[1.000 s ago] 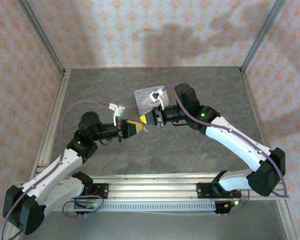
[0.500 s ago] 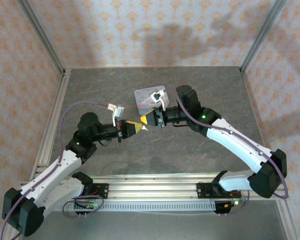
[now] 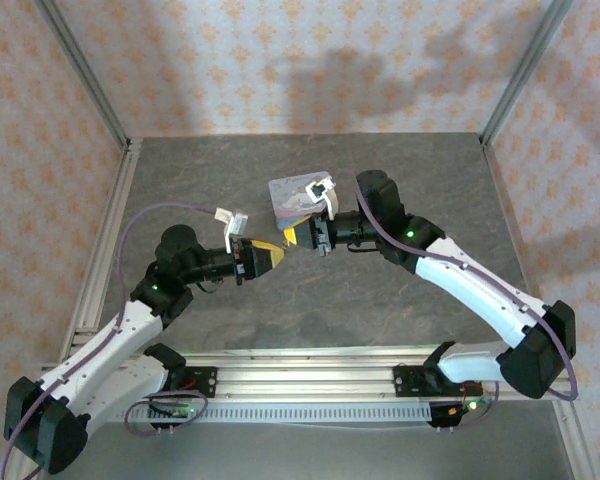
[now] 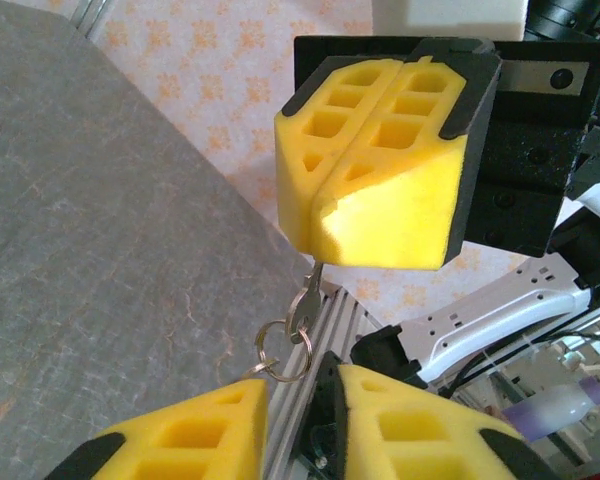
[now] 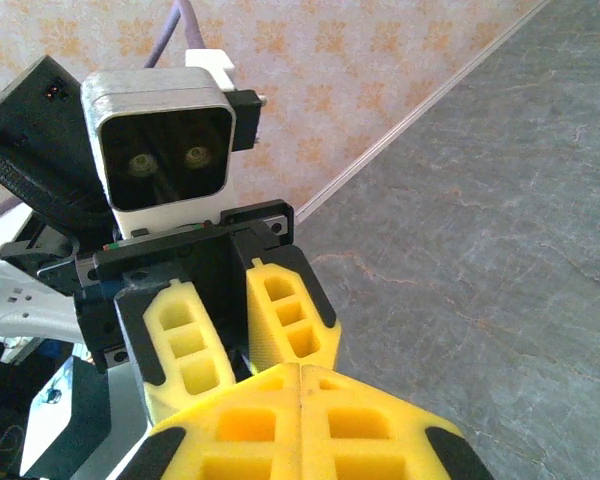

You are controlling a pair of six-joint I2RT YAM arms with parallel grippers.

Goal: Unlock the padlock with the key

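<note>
The key's blade is pinched in my right gripper, so my left gripper needs to take the key's head (image 4: pixel 303 312) beside the ring, leaving the blade free for the padlock.
My right gripper (image 3: pixel 296 237) hangs above the table's middle, and its yellow pads (image 4: pixel 380 190) are pressed together. The thin end of a key is hidden between them. The small pale key (image 4: pixel 308 300) hangs down out of their seam, and a wire ring (image 4: pixel 285 355) dangles from its head. My left gripper (image 4: pixel 298 385) sits just below the ring, open, with the ring hanging near its left fingertip. In the right wrist view the left gripper (image 5: pixel 235 345) faces my right gripper (image 5: pixel 300 368) with its two fingers apart.
A pastel tin (image 3: pixel 288 196) with a picture lies on the grey tabletop just behind the right gripper. An aluminium rail (image 3: pixel 310 365) runs along the near edge between the arm bases. Patterned walls stand round the other three sides.
The left gripper has opened and let go of the key, which stays hanging from the shut right gripper. The left gripper drew back slightly to the left.
</note>
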